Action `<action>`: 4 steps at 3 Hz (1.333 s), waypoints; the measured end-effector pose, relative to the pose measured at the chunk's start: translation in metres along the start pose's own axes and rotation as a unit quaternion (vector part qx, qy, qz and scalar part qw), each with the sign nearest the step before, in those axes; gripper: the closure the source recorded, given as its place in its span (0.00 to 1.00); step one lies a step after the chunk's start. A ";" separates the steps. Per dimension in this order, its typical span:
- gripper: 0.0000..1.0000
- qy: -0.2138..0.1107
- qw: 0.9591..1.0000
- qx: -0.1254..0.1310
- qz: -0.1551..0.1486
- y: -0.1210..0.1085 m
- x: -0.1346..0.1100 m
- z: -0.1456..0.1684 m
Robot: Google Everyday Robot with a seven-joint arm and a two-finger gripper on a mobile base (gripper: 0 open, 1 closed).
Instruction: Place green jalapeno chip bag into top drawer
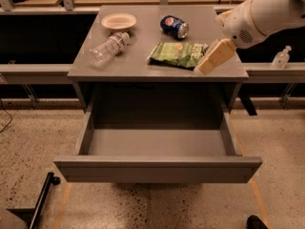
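Note:
I should close my gripper on the end [197, 52] of the green jalapeno chip bag that is farthest from the clear water bottle.
The green jalapeno chip bag [176, 54] lies flat on the grey table [143, 68], right of centre near the front edge. My gripper [204, 67], cream-coloured on a white arm, hangs tilted down-left over the table's right front corner, its tip right beside the bag's right end and holding nothing. The top drawer [157, 170] is pulled fully out below the table. Its grey inside [155, 142] has nothing in it.
A clear water bottle [107, 48] lies on its side at the table's left. A white bowl [118, 21] stands at the back left and a blue soda can [174, 26] lies at the back centre. A small clear bottle [281, 57] stands on the right-hand ledge. A black bar [40, 199] lies on the floor at lower left.

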State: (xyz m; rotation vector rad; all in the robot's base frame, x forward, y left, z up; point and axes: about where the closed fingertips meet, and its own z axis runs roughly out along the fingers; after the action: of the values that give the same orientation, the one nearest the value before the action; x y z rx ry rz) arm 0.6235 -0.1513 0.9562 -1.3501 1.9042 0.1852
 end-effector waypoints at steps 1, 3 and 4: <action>0.00 -0.021 1.000 -0.012 0.014 -0.021 0.009 0.031; 0.00 -0.042 0.998 -0.022 0.033 -0.052 0.024 0.062; 0.00 -0.049 0.997 -0.020 0.053 -0.052 0.029 0.068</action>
State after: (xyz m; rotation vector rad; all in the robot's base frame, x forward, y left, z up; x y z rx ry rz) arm 0.6987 -0.1595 0.9064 -1.2447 1.9002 0.3381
